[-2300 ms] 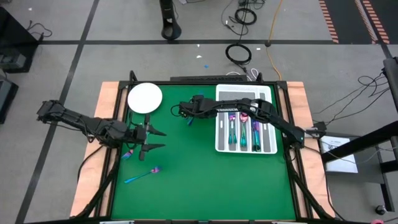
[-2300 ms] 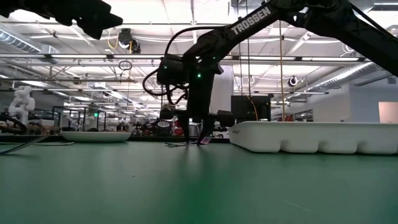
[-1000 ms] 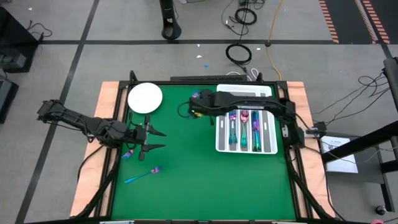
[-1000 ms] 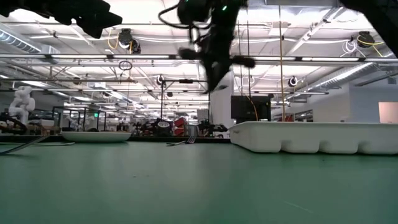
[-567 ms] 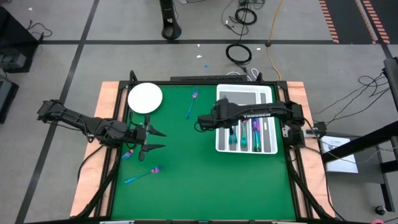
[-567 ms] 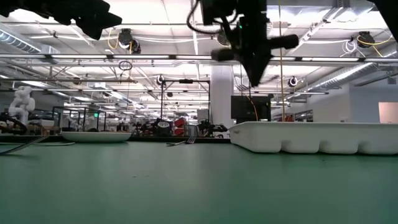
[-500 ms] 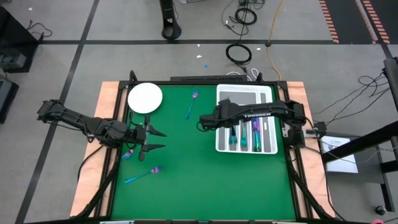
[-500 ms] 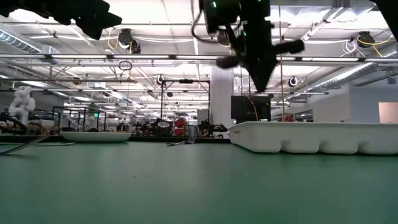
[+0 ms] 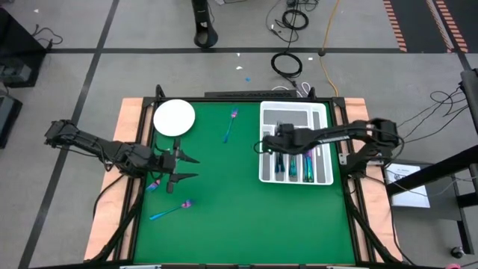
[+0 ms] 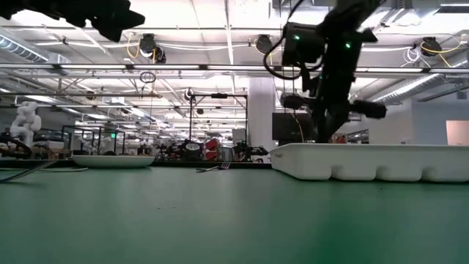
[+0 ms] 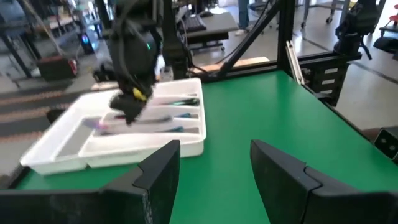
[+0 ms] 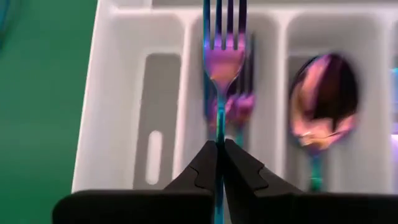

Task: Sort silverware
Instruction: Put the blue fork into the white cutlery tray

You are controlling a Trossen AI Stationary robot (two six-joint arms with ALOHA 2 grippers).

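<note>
My right gripper will let go of the iridescent fork on the other forks in the white tray (image 9: 279, 152) (image 12: 234, 154), next to the spoon compartment.
My right gripper (image 9: 270, 146) hangs over the left part of the white tray (image 9: 323, 176), shut on an iridescent fork (image 12: 222, 59). In the right wrist view the fork is above a compartment that holds other forks (image 12: 241, 102); a spoon (image 12: 323, 102) lies in the compartment beside it. Loose silverware lies flat on the green mat: one piece (image 9: 230, 125) at the far middle, one (image 9: 170, 211) at the near left, one (image 9: 155, 184) under my left arm. My left gripper (image 9: 183, 168) stands open near the table's left edge with nothing between its fingers. My right gripper pinches the fork's handle (image 12: 219, 134) between its two fingertips (image 12: 205, 163), just behind the fork's head. The fork runs on along the fingers, tines ahead, over the tray. In the low view the fingers (image 10: 331, 132) point down at the tray.
A round white plate (image 9: 174, 117) sits at the far left corner of the mat. The tray's right compartments hold more silverware (image 9: 306, 161). Open green mat (image 9: 239, 202) lies between the arms and toward the near edge.
My right gripper has carried the fork from high over the far middle of the table toward the right edge, and has come down over the tray. It has stayed shut on the fork. One piece stays on the mat where the fork was taken.
</note>
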